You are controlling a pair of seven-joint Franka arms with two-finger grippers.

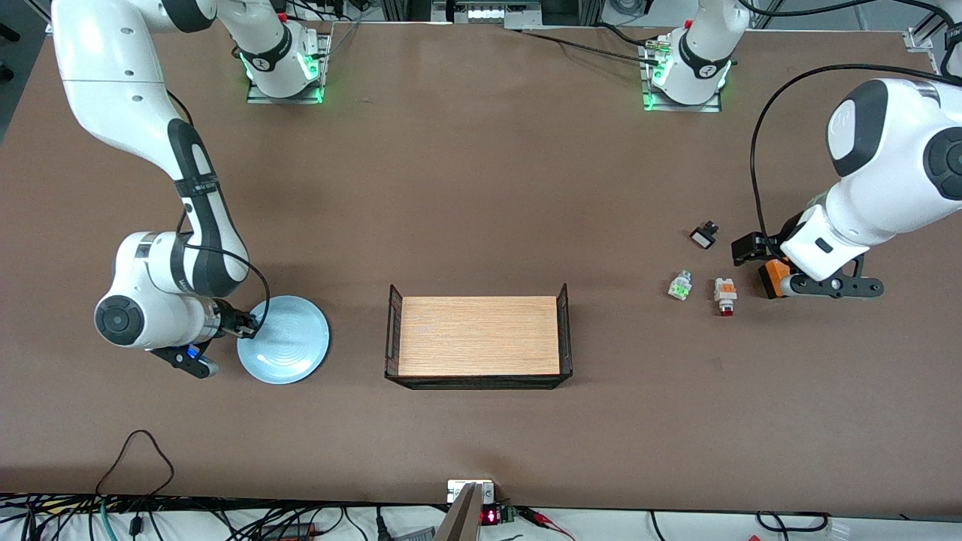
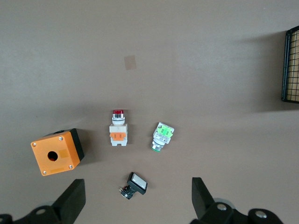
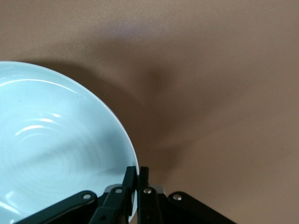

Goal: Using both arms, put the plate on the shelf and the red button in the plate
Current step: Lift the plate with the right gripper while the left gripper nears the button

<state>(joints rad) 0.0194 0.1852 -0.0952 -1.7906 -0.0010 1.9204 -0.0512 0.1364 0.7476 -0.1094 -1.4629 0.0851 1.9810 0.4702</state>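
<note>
The red button's white body (image 1: 724, 296) (image 2: 118, 129) is beside the orange block. My left gripper will go there next and close on it.
The pale blue plate (image 1: 284, 340) lies on the table toward the right arm's end. My right gripper (image 1: 248, 323) is shut on the plate's rim, with one finger on each face of the edge. In the right wrist view the plate (image 3: 56, 149) fills one side and my right gripper (image 3: 137, 171) pinches its rim. The red button (image 1: 725, 295) lies on the table toward the left arm's end, white with an orange block and a red cap. My left gripper (image 1: 750, 249) hangs open above that cluster. Its wrist view shows the red button (image 2: 118, 128) lying free, clear of my left gripper (image 2: 136, 186).
A wooden tray with black wire walls (image 1: 478, 381) stands mid-table; its corner (image 2: 292, 65) shows in the left wrist view. Beside the red button lie a green-capped piece (image 1: 680, 286) (image 2: 162, 136), a small black switch (image 1: 704, 236) (image 2: 134, 185) and an orange box with a hole (image 1: 772, 275) (image 2: 57, 151).
</note>
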